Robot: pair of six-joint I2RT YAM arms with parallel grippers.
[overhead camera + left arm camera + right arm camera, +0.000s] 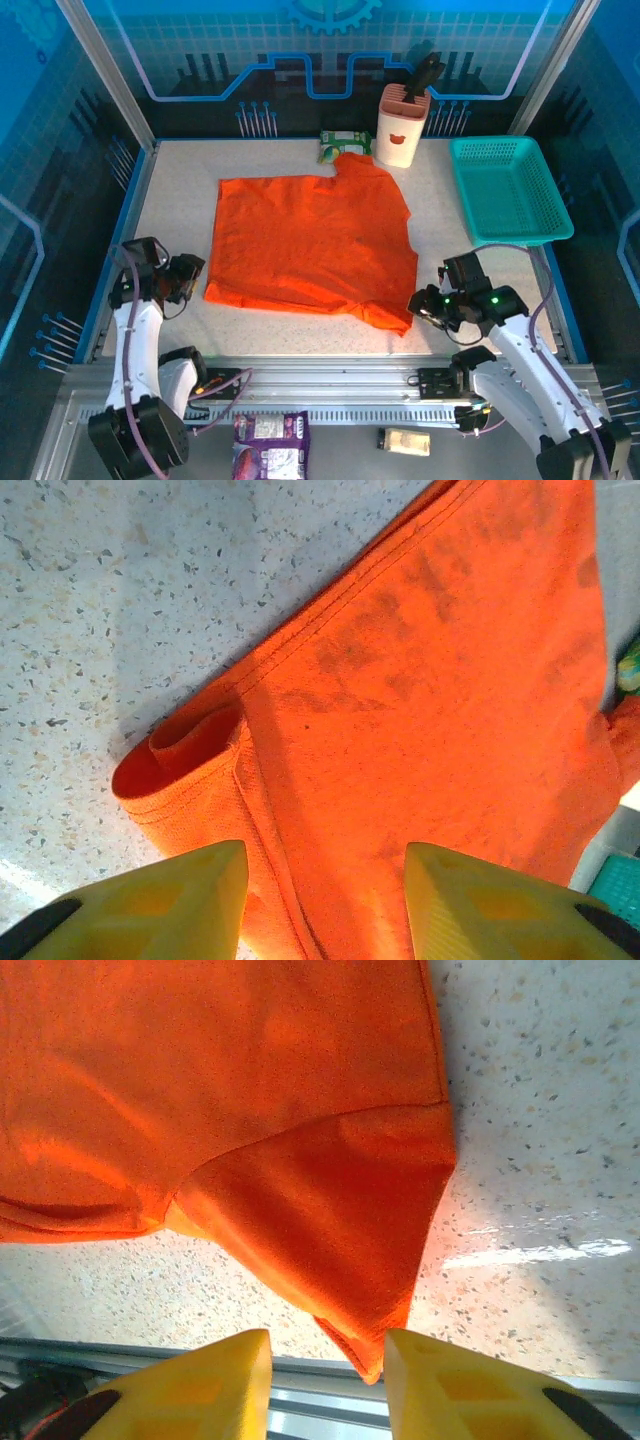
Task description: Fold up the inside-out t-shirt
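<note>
I need to use my left gripper to pinch the curled fold (236, 734) where the t-shirt's hem curls inward at its near corner, and pull it straight before I fold the t-shirt.
The inside-out t-shirt (310, 245) is bright orange and lies spread flat in the middle of the speckled table. My left gripper (190, 275) hovers at its near left corner. In the left wrist view, that gripper (325, 852) is open, its yellow fingers (180, 905) set apart over the hemmed cloth (420, 690) and a rolled corner of its bottom hem (190, 745). My right gripper (422, 303) is at the shirt's near right corner. Seen from the right wrist, this gripper (327, 1340) is open too, and the pointed sleeve tip (375, 1360) reaches down between its fingers, close to the right one.
A teal mesh basket (510, 190) stands at the right. A white holder with dark utensils (402, 128) and a green packet (342, 147) sit behind the shirt's far edge. The metal rail (330, 375) runs along the near table edge, with packets (270, 445) below it.
</note>
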